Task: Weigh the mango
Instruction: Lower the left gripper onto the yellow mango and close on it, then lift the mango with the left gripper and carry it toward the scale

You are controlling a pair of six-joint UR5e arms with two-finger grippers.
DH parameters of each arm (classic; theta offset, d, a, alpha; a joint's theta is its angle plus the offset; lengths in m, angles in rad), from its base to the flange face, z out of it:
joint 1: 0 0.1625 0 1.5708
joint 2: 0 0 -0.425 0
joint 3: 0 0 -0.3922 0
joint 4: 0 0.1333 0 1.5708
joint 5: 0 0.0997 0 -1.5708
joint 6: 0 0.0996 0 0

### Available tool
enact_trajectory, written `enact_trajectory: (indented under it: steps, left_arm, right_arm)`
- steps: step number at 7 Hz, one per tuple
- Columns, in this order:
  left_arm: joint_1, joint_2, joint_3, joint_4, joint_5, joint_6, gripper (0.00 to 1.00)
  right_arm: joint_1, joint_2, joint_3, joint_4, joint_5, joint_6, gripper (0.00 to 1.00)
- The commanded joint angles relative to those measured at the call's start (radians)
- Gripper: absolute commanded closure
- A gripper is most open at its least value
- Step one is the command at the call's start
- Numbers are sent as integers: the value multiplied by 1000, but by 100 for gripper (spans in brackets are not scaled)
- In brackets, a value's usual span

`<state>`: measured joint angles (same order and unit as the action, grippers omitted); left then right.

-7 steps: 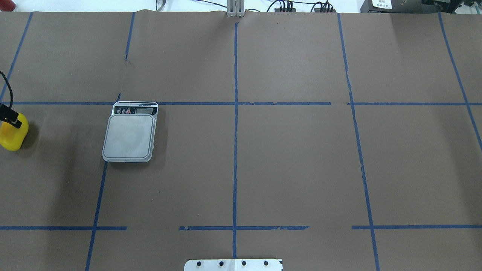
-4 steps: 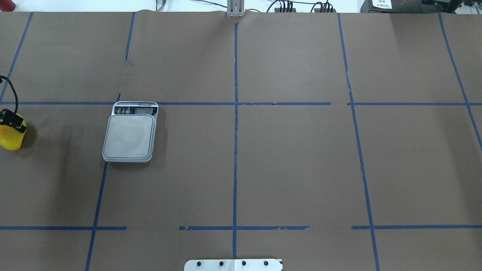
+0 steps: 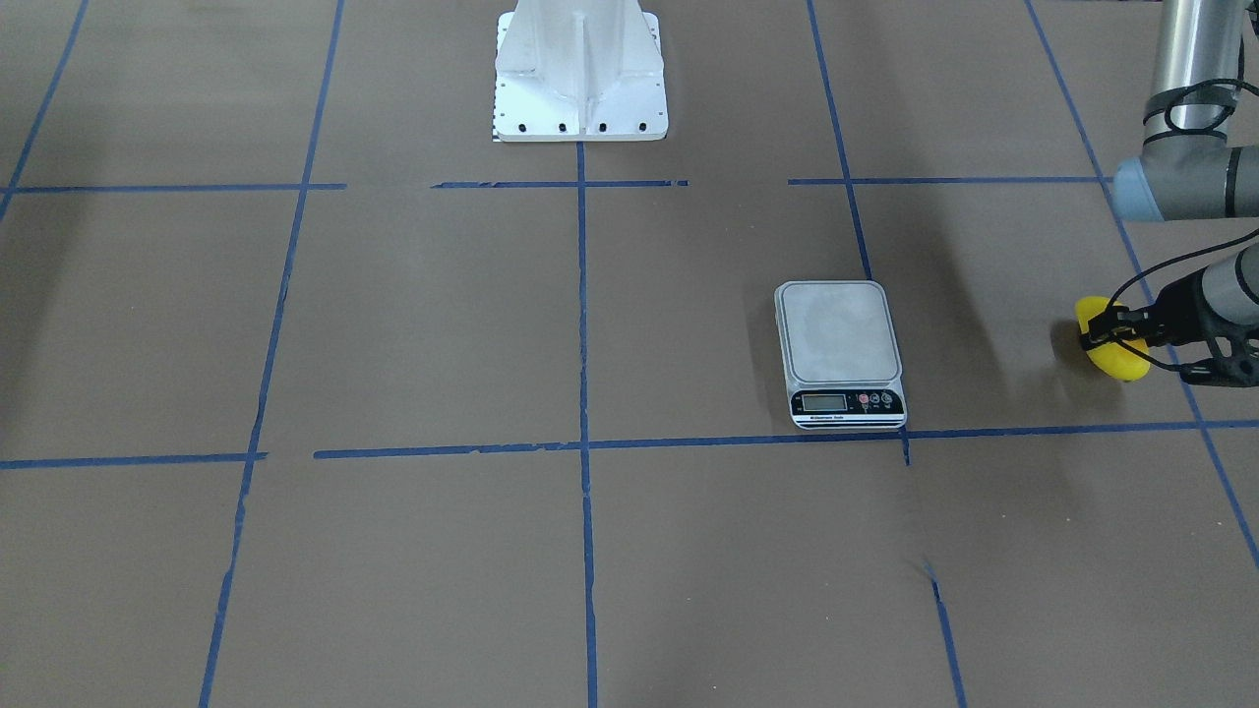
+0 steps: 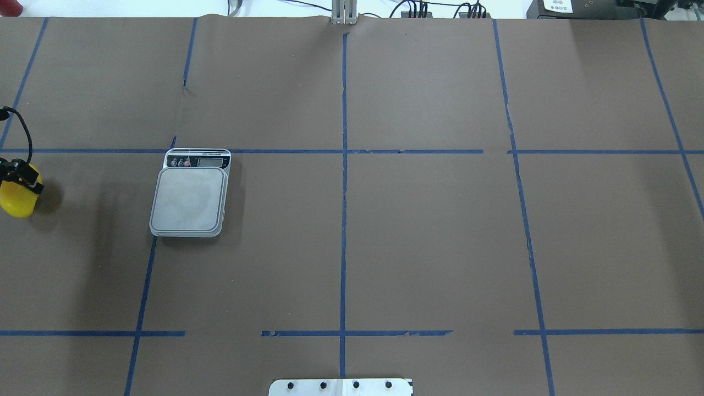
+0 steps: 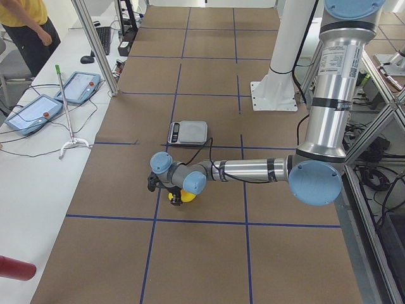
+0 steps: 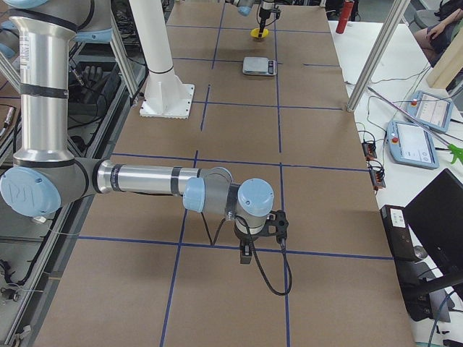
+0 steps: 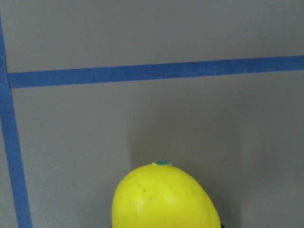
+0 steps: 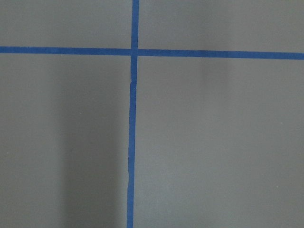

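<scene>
The mango, now held low over the table, will be released by my left gripper on the scale's platform (image 3: 856, 340), on the side that is closer to the buttons.
The mango (image 4: 16, 202) is bright yellow and sits at the far left edge of the overhead view, well left of the scale (image 4: 188, 199). My left gripper (image 4: 21, 177) comes down on the mango's top and appears shut on it, low over the table. The front view shows the black fingers (image 3: 1094, 334) clasping the mango (image 3: 1116, 356), to the right of the scale (image 3: 839, 344). The left wrist view shows the mango's tip (image 7: 164, 199) close up. The scale's platform is bare. My right gripper (image 6: 246, 253) hangs well above the table far from the scale; I cannot tell whether it is open or shut.
The robot's white base (image 3: 580, 79) stands at the table's middle on the robot's side. Blue tape lines cross the brown table cover. Beside the table are control tablets (image 5: 76, 85), a red object (image 5: 12, 269) and a person (image 5: 25, 25).
The left gripper came down a little and closed on the mango at the table's left edge. The scale has not moved.
</scene>
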<state>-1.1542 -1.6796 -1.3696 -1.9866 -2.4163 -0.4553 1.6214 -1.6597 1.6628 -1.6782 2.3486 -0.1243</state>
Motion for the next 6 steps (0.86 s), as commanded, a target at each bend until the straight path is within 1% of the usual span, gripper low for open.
enact_trajectory:
  steps: [1,2,3,4,6]
  left_arm:
    - [63,-6,-177,17,-40,-234,100]
    - [129,-29,-231,18,-9,-297,100]
    - [174,-85,-246,22,25,-389,100]
    - [236,-136,-246,34,26,-466,100]
    - [301,-202,-243,95,42,-491,100]
  right_arm:
    - [0,0,0,0,0,0,0]
    - [0,0,0,0,0,0,0]
    - [0,0,0,0,0,2,0]
    - [0,2,0,0,0,0,0]
    - [0,2,0,0,0,0,0]
